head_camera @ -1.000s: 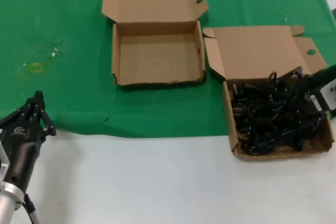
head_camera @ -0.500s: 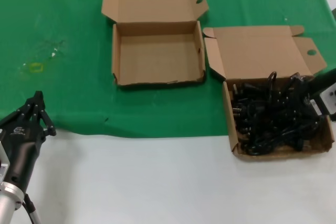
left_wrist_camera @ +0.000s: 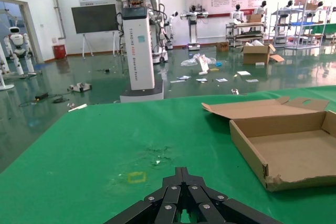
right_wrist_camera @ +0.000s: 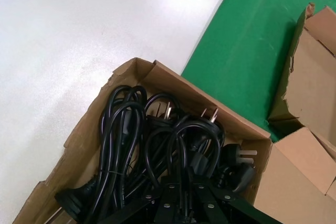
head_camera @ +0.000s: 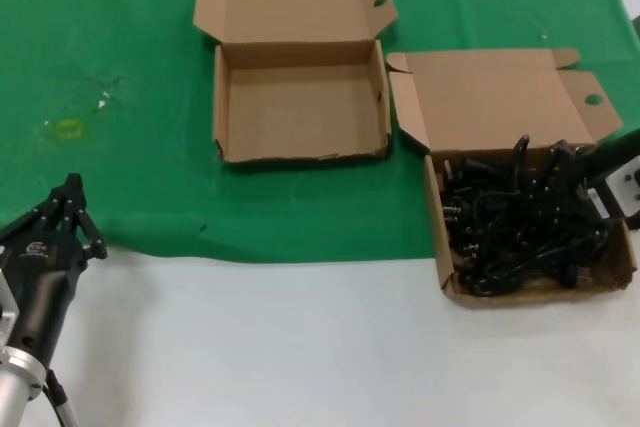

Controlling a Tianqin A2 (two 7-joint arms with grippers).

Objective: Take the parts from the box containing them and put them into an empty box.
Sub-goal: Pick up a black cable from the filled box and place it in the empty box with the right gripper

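The power cord has only a few pieces below its loop pinched in my right gripper, so I will open it wide and close around the whole bundle [right_wrist_camera: 195, 164] before lifting.
The power cords [head_camera: 520, 217] lie in a tangled black pile in the broad-lidded box [head_camera: 447, 247] at the right; they also show in the right wrist view [right_wrist_camera: 131, 145]. My right gripper [head_camera: 588, 161] is over that box's far right corner, shut on a loop of cord [right_wrist_camera: 181, 153] at its tip [right_wrist_camera: 184, 182]. The empty box [head_camera: 300, 112] with the narrow lid stands open at the middle back, also seen in the left wrist view [left_wrist_camera: 294, 150]. My left gripper [head_camera: 70, 192] is parked at the lower left, shut and empty [left_wrist_camera: 181, 174].
A green cloth [head_camera: 120, 47] covers the far half of the table; the near half is white [head_camera: 300, 347]. A small yellow mark [head_camera: 68, 128] is on the cloth at the left. The two boxes stand close, their flaps nearly touching.
My right gripper has closed on cord in the box, almost in place, and the cords near it have shifted with it. The left arm has not moved.
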